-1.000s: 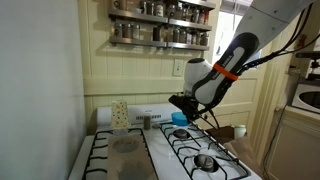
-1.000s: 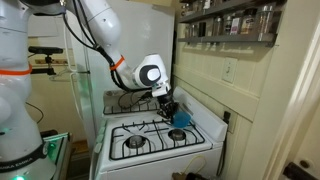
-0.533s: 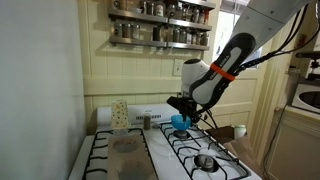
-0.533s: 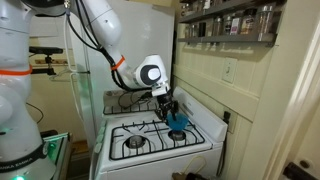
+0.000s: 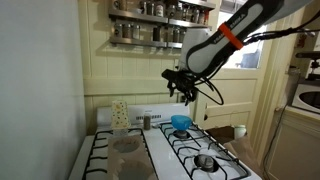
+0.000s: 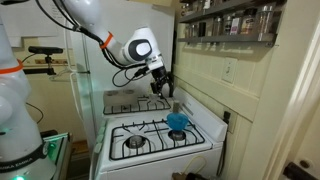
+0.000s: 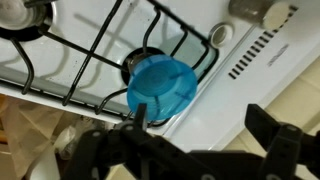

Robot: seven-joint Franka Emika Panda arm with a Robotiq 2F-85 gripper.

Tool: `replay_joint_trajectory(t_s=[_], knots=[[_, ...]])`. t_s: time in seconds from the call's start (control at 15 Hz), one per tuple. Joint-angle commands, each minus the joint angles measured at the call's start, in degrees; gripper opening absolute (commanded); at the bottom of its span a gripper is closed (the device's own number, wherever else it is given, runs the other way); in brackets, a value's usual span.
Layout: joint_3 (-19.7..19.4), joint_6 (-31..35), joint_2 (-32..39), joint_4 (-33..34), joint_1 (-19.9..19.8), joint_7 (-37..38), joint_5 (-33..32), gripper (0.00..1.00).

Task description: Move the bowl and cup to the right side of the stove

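Note:
Next, I grip the cup's top [image 5: 119,103] on the cream cup near the small dark shaker.
The blue bowl [image 5: 180,122] [image 6: 177,122] rests on a rear burner grate on the right half of the white stove [image 5: 160,150] [image 6: 150,141]. My gripper [image 5: 183,86] [image 6: 163,88] hangs well above it, open and empty. In the wrist view the bowl [image 7: 160,85] lies below the open gripper [image 7: 205,130], next to one dark fingertip [image 7: 143,114]. The cream cup [image 5: 119,114] stands upside down at the stove's back left, with a small dark shaker [image 5: 145,121] beside it.
A spice rack [image 5: 160,25] [image 6: 225,20] hangs on the wall above the stove. A white mug [image 5: 240,131] sits beyond the stove's right side, and an appliance [image 5: 310,97] stands at the far right. The stove's low back panel [image 7: 255,55] runs just behind the bowl.
The gripper has opened and let go of the bowl, then risen up and to one side. The bowl stays on the rear right burner.

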Motion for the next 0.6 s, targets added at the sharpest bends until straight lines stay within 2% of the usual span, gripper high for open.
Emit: replay_joint_trajectory(t_s=[0.0, 0.13, 0.33, 0.4, 0.47, 0.53], knots=[[4.65, -3.55, -9.51, -3.07, 0.94, -13.87, 8.85, 1.00], [6.45, -3.26, -10.49, -1.88, 1.37, -20.86, 11.60, 1.00], [7.20, -0.81, -7.24, 1.93, 3.03, -33.15, 18.94, 1.00], [4.58, -0.25, -5.97, 2.99, 6.25, -37.55, 22.03, 1.00], [8.99, -1.81, -8.99, 0.92, 0.96, -31.07, 18.19, 1.00], [8.52, -1.57, -8.19, 1.63, 1.87, -34.19, 20.16, 1.00]])
